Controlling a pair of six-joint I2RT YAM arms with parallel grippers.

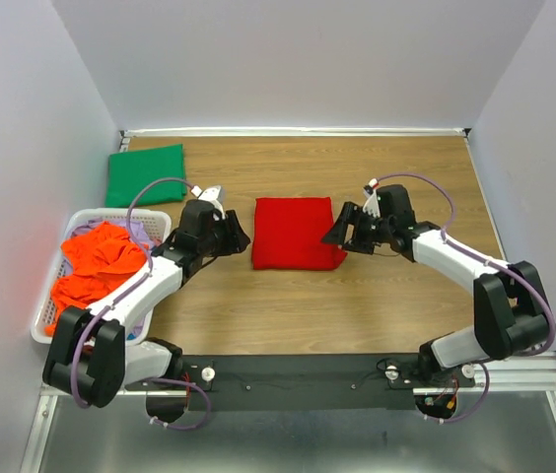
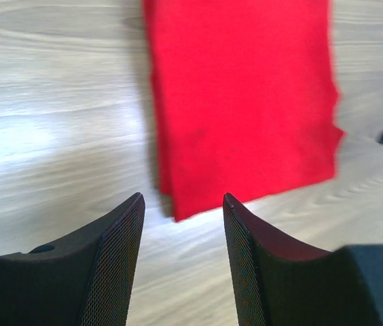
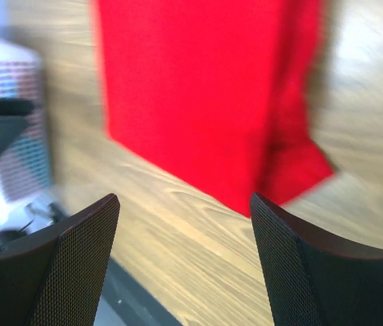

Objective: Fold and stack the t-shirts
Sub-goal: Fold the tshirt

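The red t-shirt's lower layer pokes out past its top layer at the t-shirt's near corner, so the robot's right gripper will grip that corner (image 3: 310, 175) and tuck it under.
A folded bright red t-shirt (image 1: 297, 233) lies flat at the middle of the table; it also shows in the left wrist view (image 2: 242, 102) and the right wrist view (image 3: 205, 95). A folded dark green t-shirt (image 1: 146, 174) lies at the back left. An orange t-shirt (image 1: 96, 262) is bunched in the white basket (image 1: 43, 296), with lavender cloth (image 1: 143, 232) under it. My left gripper (image 1: 241, 239) is open and empty just left of the red shirt. My right gripper (image 1: 335, 235) is open and empty at the shirt's right edge.
The white slatted basket stands at the table's left edge beside the left arm. White walls close the table on the left, back and right. A black rail (image 1: 298, 379) with the arm bases runs along the near edge.
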